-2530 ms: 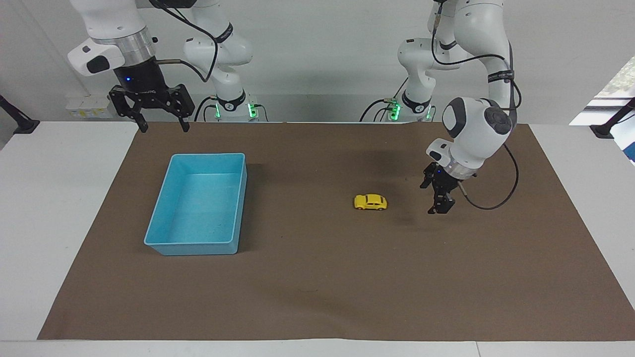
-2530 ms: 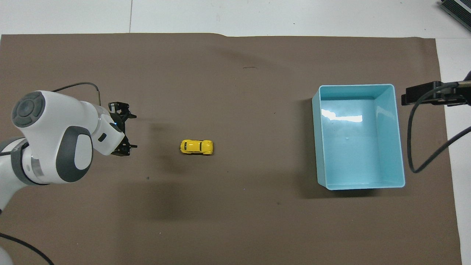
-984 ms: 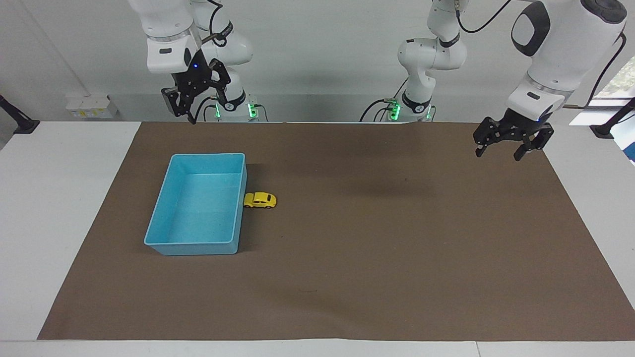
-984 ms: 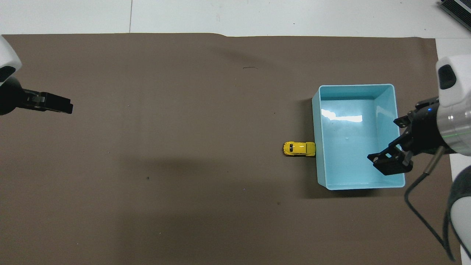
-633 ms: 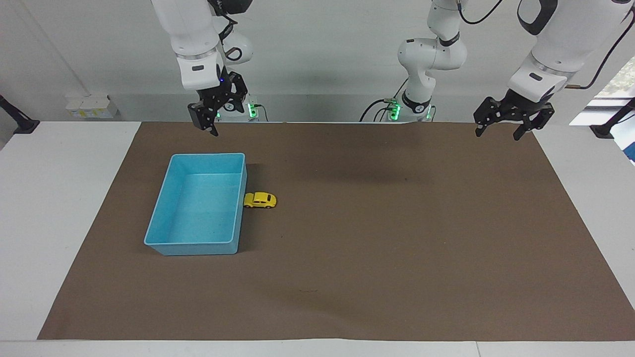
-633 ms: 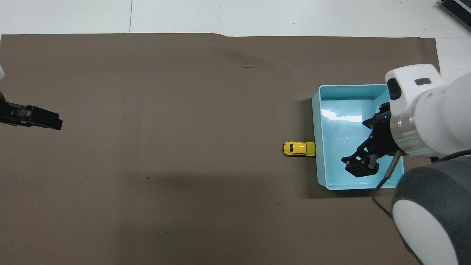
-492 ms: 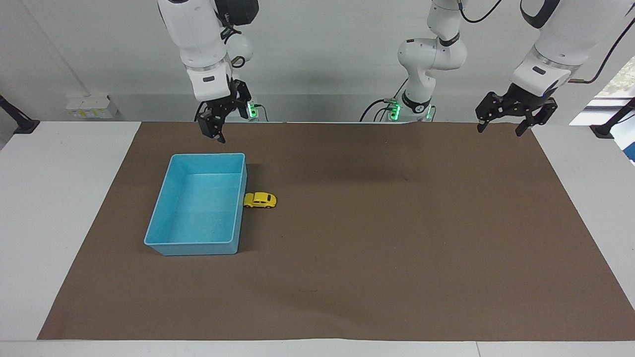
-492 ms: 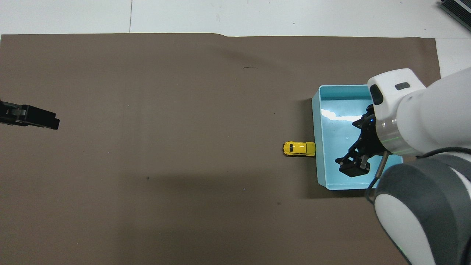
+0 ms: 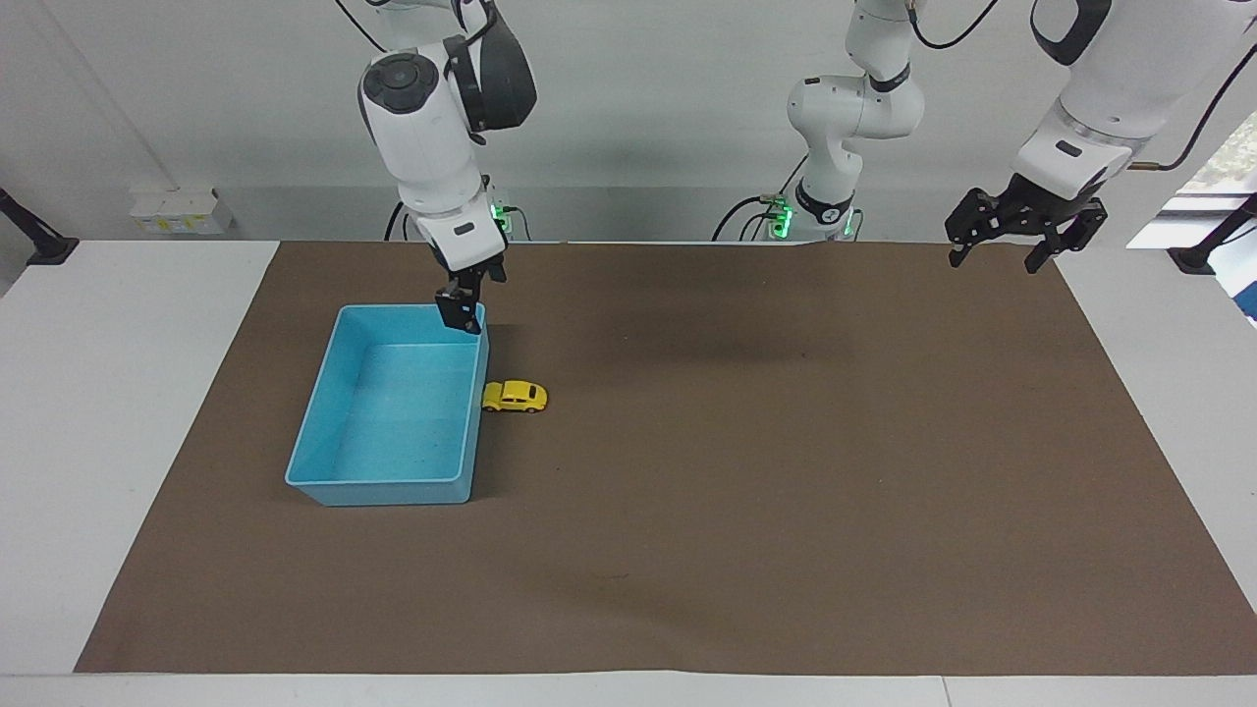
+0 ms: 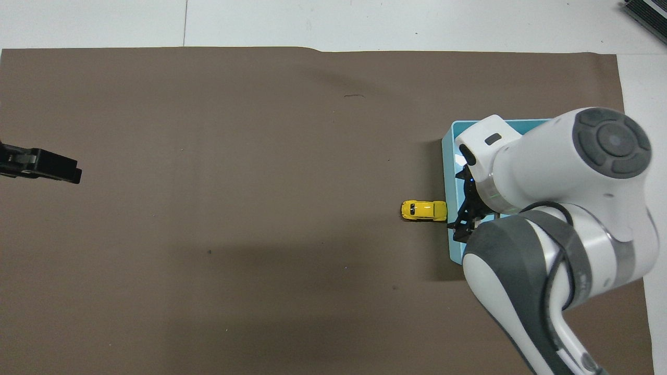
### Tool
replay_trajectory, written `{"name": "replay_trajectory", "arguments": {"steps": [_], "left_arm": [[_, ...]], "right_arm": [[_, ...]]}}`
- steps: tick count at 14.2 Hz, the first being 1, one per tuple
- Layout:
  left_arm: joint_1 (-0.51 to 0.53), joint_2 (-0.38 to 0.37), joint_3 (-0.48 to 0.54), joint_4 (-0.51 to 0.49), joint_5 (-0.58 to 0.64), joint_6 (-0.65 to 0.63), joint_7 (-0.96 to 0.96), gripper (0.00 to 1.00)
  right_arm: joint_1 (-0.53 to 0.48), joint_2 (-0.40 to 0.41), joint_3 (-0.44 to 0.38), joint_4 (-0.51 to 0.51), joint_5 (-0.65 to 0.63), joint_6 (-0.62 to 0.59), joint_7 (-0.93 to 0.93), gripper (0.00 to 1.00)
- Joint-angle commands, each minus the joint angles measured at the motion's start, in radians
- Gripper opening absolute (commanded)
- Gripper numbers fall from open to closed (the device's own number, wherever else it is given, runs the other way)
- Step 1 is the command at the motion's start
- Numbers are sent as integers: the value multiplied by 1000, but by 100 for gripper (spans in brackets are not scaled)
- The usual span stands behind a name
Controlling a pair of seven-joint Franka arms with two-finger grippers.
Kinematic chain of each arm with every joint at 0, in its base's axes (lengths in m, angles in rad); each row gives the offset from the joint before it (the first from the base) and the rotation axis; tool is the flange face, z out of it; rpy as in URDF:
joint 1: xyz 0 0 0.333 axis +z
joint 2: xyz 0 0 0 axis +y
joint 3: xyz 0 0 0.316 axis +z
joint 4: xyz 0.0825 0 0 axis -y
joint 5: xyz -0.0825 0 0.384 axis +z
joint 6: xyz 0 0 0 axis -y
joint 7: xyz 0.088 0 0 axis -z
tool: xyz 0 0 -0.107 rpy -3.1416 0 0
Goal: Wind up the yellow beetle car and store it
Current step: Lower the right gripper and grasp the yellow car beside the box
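Observation:
I bring my right gripper down beside the light blue bin next and close it on the middle of the yellow beetle car (image 10: 423, 210).
The yellow beetle car (image 9: 515, 396) (image 10: 423, 210) stands on the brown mat with one end against the outer long wall of the light blue bin (image 9: 393, 487) (image 10: 448, 156). My right gripper (image 9: 460, 319) (image 10: 462, 225) hangs open and empty over that same wall, at the bin's corner nearer the robots, above and apart from the car. In the overhead view the right arm covers most of the bin. My left gripper (image 9: 990, 263) (image 10: 52, 166) waits raised and open, holding nothing, over the mat's edge at the left arm's end of the table.
The brown mat (image 9: 746, 511) covers most of the white table (image 9: 108, 393). Nothing lies inside the bin where its floor shows. The two arm bases stand at the robots' edge of the table.
The car rolled from the mat's middle to the bin wall and has stayed there. The right gripper has come down and swung over the bin's corner. The left gripper rose and drew back.

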Motion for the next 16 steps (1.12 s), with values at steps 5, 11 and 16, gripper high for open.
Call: {"name": "replay_trajectory", "arguments": {"steps": [5,11,16], "left_arm": [[6,-11,4,-6,21,-6,5,100],[6,-11,4,-6,21,-8,5,100],[6,-11,4,-6,21,-6,5,100]], "right_arm": [[19,26,0,-113,-45,152,-95,100],[24,58,0,-247,-71,336,-106,100],[28,136,0,-259,-105,424,-107,100]]}}
